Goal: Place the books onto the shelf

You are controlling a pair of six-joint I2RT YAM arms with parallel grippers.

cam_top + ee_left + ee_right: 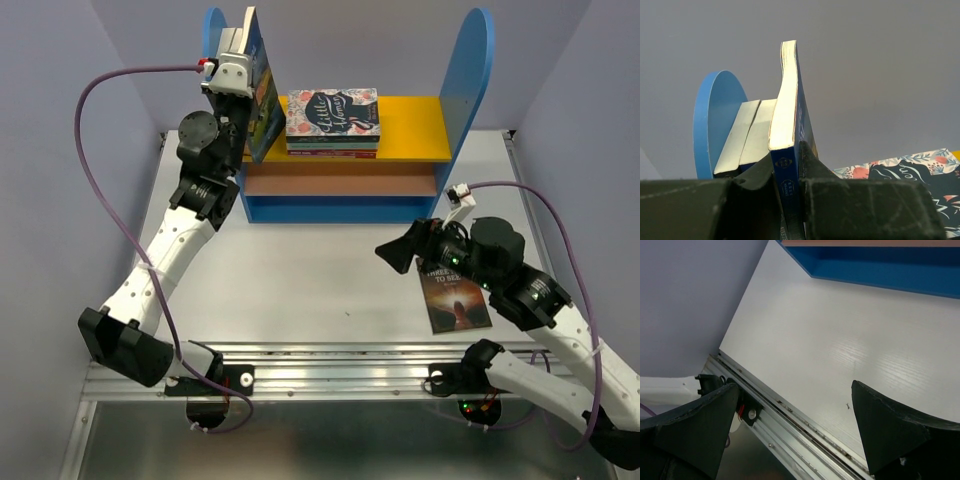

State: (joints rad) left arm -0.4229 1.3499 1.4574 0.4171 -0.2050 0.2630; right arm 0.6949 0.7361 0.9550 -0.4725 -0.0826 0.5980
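Observation:
The blue-spined book, now held upright over the yellow board, will go upright from my left gripper beside the standing books, and I should set it on the yellow board (268, 136) near the floral-covered stack.
The shelf (410, 125) stands at the back of the table, with blue side panels and a yellow upper board. My left gripper (238, 68) is shut on a blue-spined book (787, 115), held upright over the left end of the yellow board. Three more books (747, 130) stand between it and the left blue panel (715, 110). A dark book (457, 297) lies flat on the table at the right. My right gripper (400, 250) hovers just left of that book's far end, open and with nothing in it (795, 390). The right wrist view does not show that book.
A floral-covered stack (332, 115) lies flat in the middle of the yellow board, just right of the held book (910, 170). The shelf's blue base (880, 270) is ahead of the right gripper. An aluminium rail (330, 365) runs along the table's near edge. Purple cables loop beside both arms.

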